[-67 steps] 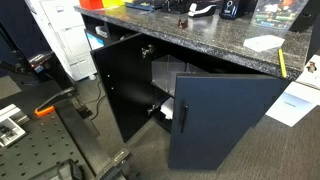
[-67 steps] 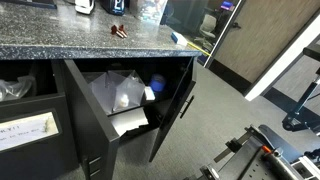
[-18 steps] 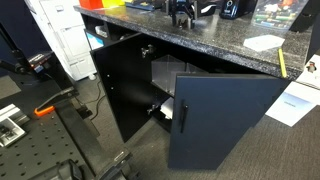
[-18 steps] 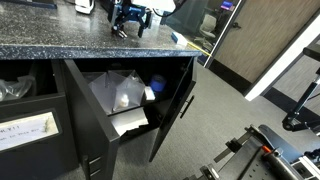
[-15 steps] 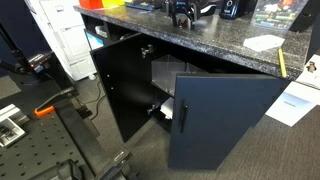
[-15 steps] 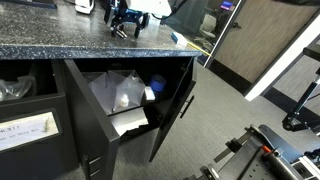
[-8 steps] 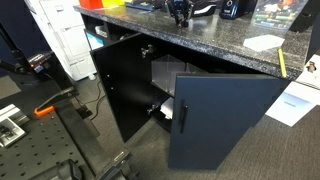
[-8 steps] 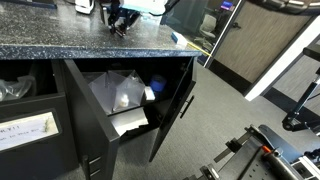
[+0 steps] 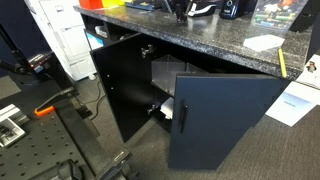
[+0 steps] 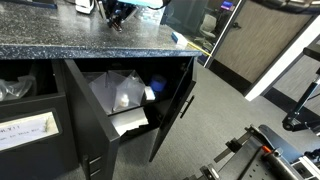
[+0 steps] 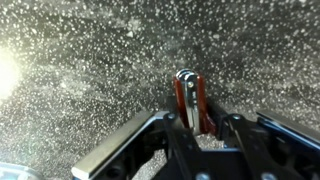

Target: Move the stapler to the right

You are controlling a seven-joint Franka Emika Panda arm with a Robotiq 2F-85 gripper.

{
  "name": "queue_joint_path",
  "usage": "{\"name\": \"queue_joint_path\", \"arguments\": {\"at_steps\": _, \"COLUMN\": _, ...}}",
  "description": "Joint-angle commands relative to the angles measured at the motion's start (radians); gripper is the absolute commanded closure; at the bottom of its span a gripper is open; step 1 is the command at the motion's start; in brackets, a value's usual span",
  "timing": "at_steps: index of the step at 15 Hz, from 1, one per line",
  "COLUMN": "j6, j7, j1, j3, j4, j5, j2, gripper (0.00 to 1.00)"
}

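Note:
I need to let go of the red-handled pliers on the granite counter (image 9: 225, 37) next to the white sheet of paper. The pliers are now held just over the counter.
The pliers are small and red-handled with metal showing down their middle. In the wrist view they stand between my black fingers over the speckled countertop. My gripper (image 11: 197, 128) is shut on their near end, and the far end sticks out ahead. In both exterior views the gripper (image 9: 178, 9) (image 10: 117, 14) hangs just over the granite counter near the top edge of the picture. There the pliers are too small to make out between the fingers.
The granite counter (image 9: 200, 42) tops a dark cabinet whose doors (image 9: 225, 120) (image 10: 95, 125) stand open below. On the counter are a white sheet of paper (image 9: 265, 42) and a white-and-black object (image 9: 205, 10). A white printer (image 9: 62, 40) stands beside the cabinet.
The jaws have gone from open to shut on the pliers. The gripper has risen a little off the counter and drifted sideways.

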Motion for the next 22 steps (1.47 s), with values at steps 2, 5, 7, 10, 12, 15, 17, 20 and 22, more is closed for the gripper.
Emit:
{"name": "queue_joint_path", "arguments": {"at_steps": 2, "j6": -0.033, "j7": -0.019, "j1": -0.062, "j3": 0.008, "j4": 0.043, "j5": 0.066, "j2": -0.047, "gripper": 0.92}}
{"name": "queue_joint_path", "arguments": {"at_steps": 5, "j6": -0.063, "j7": -0.022, "j1": -0.134, "j3": 0.022, "j4": 0.035, "j5": 0.113, "j2": -0.077, "gripper": 0.92}}
{"name": "queue_joint_path", "arguments": {"at_steps": 7, "j6": -0.094, "j7": -0.029, "j1": -0.188, "j3": 0.031, "j4": 0.022, "j5": 0.146, "j2": -0.09, "gripper": 0.92}}
{"name": "queue_joint_path", "arguments": {"at_steps": 10, "j6": -0.149, "j7": -0.031, "j1": -0.257, "j3": 0.032, "j4": 0.006, "j5": 0.176, "j2": -0.088, "gripper": 0.92}}
{"name": "queue_joint_path", "arguments": {"at_steps": 12, "j6": -0.166, "j7": -0.029, "j1": -0.28, "j3": 0.027, "j4": -0.003, "j5": 0.181, "j2": -0.07, "gripper": 0.92}}
{"name": "queue_joint_path", "arguments": {"at_steps": 15, "j6": -0.249, "j7": -0.024, "j1": -0.291, "j3": 0.024, "j4": 0.089, "j5": 0.181, "j2": 0.017, "gripper": 0.92}}
{"name": "queue_joint_path", "arguments": {"at_steps": 17, "j6": -0.251, "j7": -0.025, "j1": -0.286, "j3": 0.025, "j4": 0.051, "j5": 0.181, "j2": 0.016, "gripper": 0.92}}
{"name": "queue_joint_path", "arguments": {"at_steps": 20, "j6": -0.229, "j7": -0.021, "j1": -0.283, "j3": 0.023, "j4": 0.018, "j5": 0.179, "j2": 0.0, "gripper": 0.92}}
{"name": "queue_joint_path", "arguments": {"at_steps": 22, "j6": -0.239, "j7": -0.013, "j1": -0.287, "j3": 0.019, "j4": 0.022, "j5": 0.178, "j2": -0.007, "gripper": 0.92}}
